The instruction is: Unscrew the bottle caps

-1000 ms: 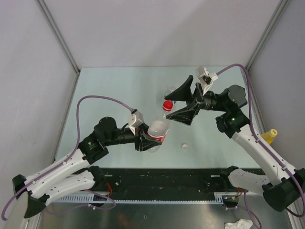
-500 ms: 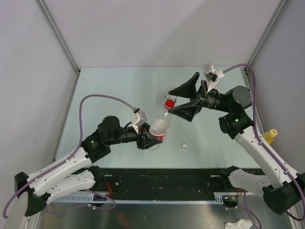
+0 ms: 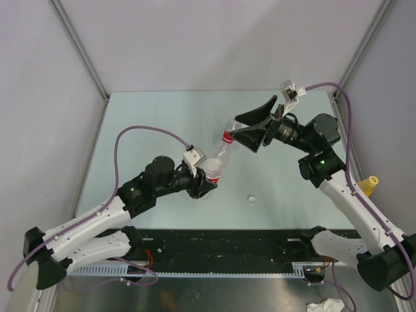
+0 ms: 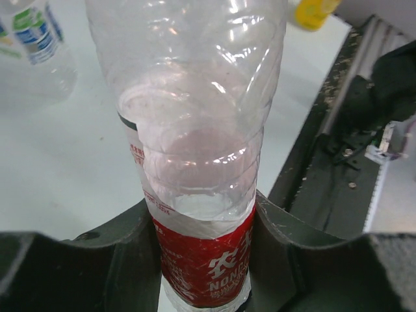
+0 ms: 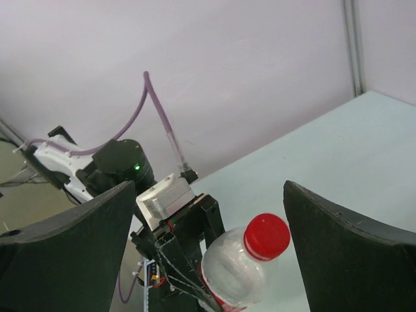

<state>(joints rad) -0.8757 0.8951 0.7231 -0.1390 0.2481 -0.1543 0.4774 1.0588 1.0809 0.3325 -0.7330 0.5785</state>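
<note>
The clear bottle's cap has to be unscrewed, so next I should close my right gripper on the red cap (image 3: 227, 137) (image 5: 267, 236) of that bottle.
A clear bottle (image 3: 214, 168) with a red label (image 4: 205, 260) is held tilted above the table, and my left gripper (image 4: 203, 260) is shut on its labelled lower body. Its red cap (image 3: 227, 136) (image 5: 266, 235) points toward my right gripper (image 3: 239, 128) (image 5: 208, 250). That gripper stands open, with one finger on each side of the cap and neither touching it. A white cap (image 3: 252, 200) lies loose on the table. A bottle with a blue-green label (image 4: 36, 32) stands at the back. A yellow-capped bottle (image 3: 368, 185) stands at the right edge.
Grey walls enclose the pale green table (image 3: 149, 123) on three sides. A black rail (image 3: 221, 244) runs along the near edge by the arm bases. Crumpled white paper (image 3: 325, 305) lies at the bottom right.
My left arm has lowered and tilted the red-label bottle to the right. My right gripper has turned and come in so its open fingers flank the red cap.
</note>
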